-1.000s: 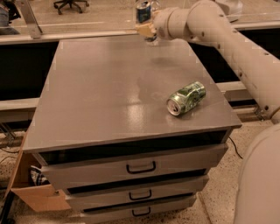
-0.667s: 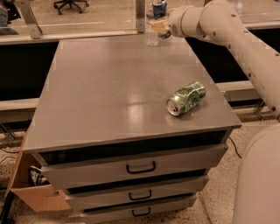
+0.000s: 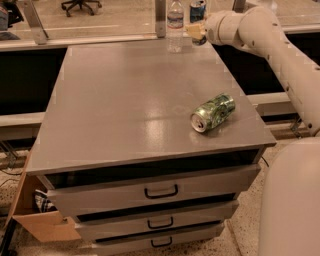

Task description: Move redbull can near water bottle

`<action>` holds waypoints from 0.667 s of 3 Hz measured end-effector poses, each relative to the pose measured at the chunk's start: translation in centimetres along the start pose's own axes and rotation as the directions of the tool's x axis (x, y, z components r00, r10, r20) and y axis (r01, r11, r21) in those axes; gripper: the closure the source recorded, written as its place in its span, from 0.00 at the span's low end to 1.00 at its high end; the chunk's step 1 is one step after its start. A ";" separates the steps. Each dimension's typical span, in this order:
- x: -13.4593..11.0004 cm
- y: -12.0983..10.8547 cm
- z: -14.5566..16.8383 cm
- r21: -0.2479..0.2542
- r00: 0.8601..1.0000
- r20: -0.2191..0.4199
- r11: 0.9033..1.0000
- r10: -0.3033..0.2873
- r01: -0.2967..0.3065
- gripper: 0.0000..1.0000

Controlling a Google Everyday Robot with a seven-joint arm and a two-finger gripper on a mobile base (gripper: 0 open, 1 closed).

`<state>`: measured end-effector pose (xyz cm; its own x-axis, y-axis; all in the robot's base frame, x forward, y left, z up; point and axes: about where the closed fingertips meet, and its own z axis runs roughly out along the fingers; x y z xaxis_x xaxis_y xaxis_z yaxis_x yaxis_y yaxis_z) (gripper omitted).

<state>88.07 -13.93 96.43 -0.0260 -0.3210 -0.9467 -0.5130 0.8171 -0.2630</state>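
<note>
I should use my gripper to set the redbull can down at the grey table's back edge [image 3: 194,48] next to the water bottle.
The redbull can [image 3: 197,11], blue and silver, stands upright in my gripper [image 3: 197,31] at the far right back edge of the grey table [image 3: 130,100]. The gripper is shut on the can's lower part, and the can's base shows below it. The water bottle [image 3: 175,25], clear with a white cap and a pale label, stands upright at the table's back edge, just left of the can with a small gap between them. My arm [image 3: 270,45] reaches in from the right.
A green patterned can [image 3: 213,112] lies on its side near the table's front right corner. The table has three drawers [image 3: 160,192] in front. A cardboard box [image 3: 37,220] sits on the floor at lower left. A rail runs behind the table.
My gripper has moved to the right along the back edge with the redbull can in it. The water bottle now shows uncovered to its left.
</note>
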 end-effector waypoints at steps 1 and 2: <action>0.9 -0.7 1.4 -0.013 0.999 0.000 0.999 0.041 -0.041 1.00; 1.9 -0.9 2.8 -0.033 0.997 -0.009 0.997 0.074 -0.074 1.00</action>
<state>90.82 -13.94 94.31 -0.0717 -0.2638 -0.9619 -0.5378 0.8224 -0.1855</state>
